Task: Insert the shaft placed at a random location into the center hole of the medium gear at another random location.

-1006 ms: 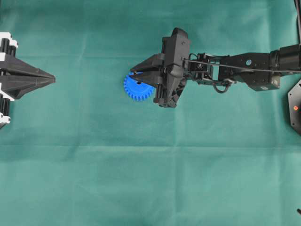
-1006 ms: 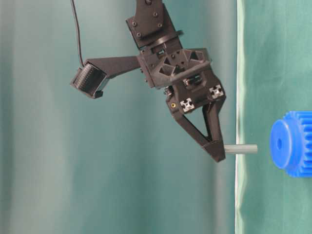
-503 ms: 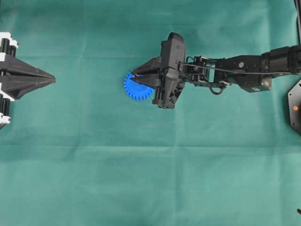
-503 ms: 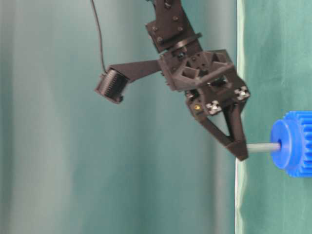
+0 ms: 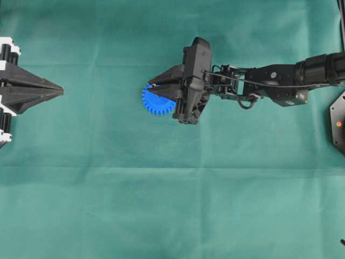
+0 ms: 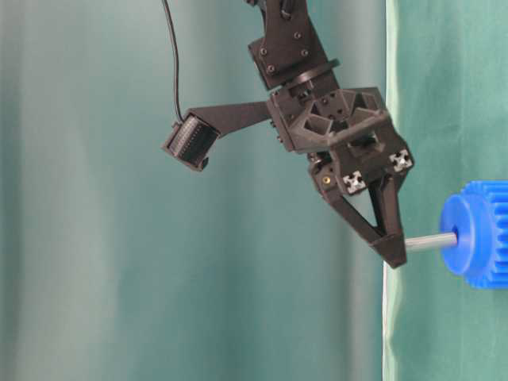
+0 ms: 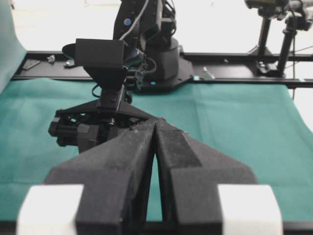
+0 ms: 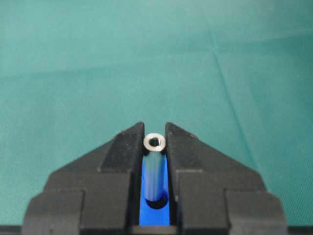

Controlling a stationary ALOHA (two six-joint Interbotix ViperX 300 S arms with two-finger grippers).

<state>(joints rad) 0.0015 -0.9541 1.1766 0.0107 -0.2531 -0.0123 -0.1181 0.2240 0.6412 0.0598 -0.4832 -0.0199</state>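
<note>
Once the robot's right gripper lets go, the shaft will stand upright in the center hole of the blue medium gear (image 5: 158, 94) (image 8: 156, 200).
The blue medium gear (image 5: 156, 103) lies flat on the green cloth; it also shows in the table-level view (image 6: 479, 235). My right gripper (image 5: 152, 87) is above it, shut on the silvery shaft (image 6: 429, 241). The shaft's lower end sits in the center hole (image 8: 157, 201) of the gear's hub. In the right wrist view the shaft (image 8: 154, 166) stands between the fingers (image 8: 124, 147) with blue gear (image 8: 155, 218) below. My left gripper (image 5: 60, 91) is shut and empty at the far left, well away from the gear.
A black device with a red light (image 5: 338, 123) sits at the right edge. In the left wrist view the right arm's gripper body (image 7: 100, 105) faces me, with a black rail (image 7: 230, 78) behind the cloth.
The right gripper has moved down toward the gear. The shaft's end, apart from the hub one second ago, now sits in the center hole. The left arm has not moved.
</note>
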